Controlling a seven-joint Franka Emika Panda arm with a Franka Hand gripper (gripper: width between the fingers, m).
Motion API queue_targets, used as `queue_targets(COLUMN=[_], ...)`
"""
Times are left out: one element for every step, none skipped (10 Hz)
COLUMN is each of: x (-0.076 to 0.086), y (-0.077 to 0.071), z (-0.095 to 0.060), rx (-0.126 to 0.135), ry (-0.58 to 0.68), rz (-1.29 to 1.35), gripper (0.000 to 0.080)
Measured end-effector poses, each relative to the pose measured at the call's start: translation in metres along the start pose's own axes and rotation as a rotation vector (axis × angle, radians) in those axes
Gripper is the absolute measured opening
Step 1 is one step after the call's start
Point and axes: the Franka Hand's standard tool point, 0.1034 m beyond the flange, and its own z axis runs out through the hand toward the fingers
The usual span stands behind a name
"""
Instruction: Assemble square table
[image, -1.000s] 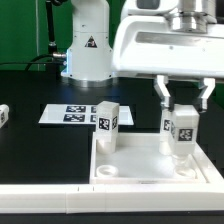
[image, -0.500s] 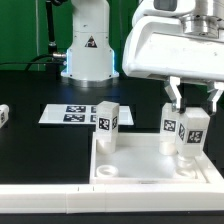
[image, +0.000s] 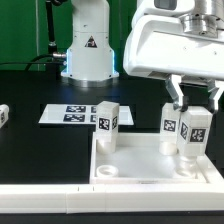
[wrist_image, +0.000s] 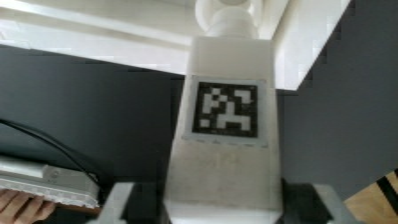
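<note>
My gripper needs to lower the third leg into the tabletop's near corner (image: 184, 172) (wrist_image: 228, 14), in front of the second leg, before letting it go.
The white square tabletop (image: 140, 166) lies rim up at the front of the table. One tagged white leg (image: 107, 121) stands in its far corner on the exterior view's left, and a second leg (image: 171, 130) stands at the far corner on the right. My gripper (image: 196, 108) is shut on a third leg (image: 195, 135), held near upright with its lower end down on the tray near the right rim. In the wrist view that leg (wrist_image: 228, 120) runs from my gripper (wrist_image: 222, 208) toward the tabletop (wrist_image: 311, 45). Its far end is blurred.
The marker board (image: 70, 114) lies flat behind the tabletop. Another tagged white leg (image: 3, 115) lies at the exterior view's far left edge. The robot base (image: 88, 50) stands at the back, and a long white bar (image: 45, 194) runs along the front.
Over the last second my gripper carried the held leg toward the exterior view's right and tilted a little. In the last half second it has barely moved.
</note>
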Motion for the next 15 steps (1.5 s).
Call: queue_targets(x=[-0.003,-0.006,-0.009,-0.010,-0.010,-0.011,-0.012,-0.014,-0.018,-0.018,-0.017,-0.018,-0.018,-0.017,-0.013], y=[-0.001,0.000,0.000,0.000,-0.001,-0.001,-0.001,-0.002,-0.002,-0.002,-0.002,-0.002,-0.002,-0.001,0.001], z=[0.002,0.005,0.008,0.009,0.009,0.010,0.011,0.012,0.015,0.015,0.015,0.015,0.016,0.015,0.013], rx=[-0.002,-0.005,-0.008,-0.008,-0.009,-0.009,-0.010,-0.010,-0.015,-0.017,-0.017,-0.017,-0.017,-0.017,-0.018], ry=[-0.005,-0.005,-0.010,-0.012,-0.012,-0.013,-0.014,-0.018,-0.005,0.014,0.013,0.013,0.013,0.013,0.018], rz=[-0.004,-0.007,-0.011,-0.012,-0.013,-0.014,-0.015,-0.018,-0.026,-0.030,-0.031,-0.033,-0.035,-0.037,-0.047], gripper=[0.0287,0.0287,0.0287,0.0287,0.0287,0.0287,0.0287,0.0287,0.0287,0.0287,0.0287,0.0287,0.0501,0.0501,0.0617])
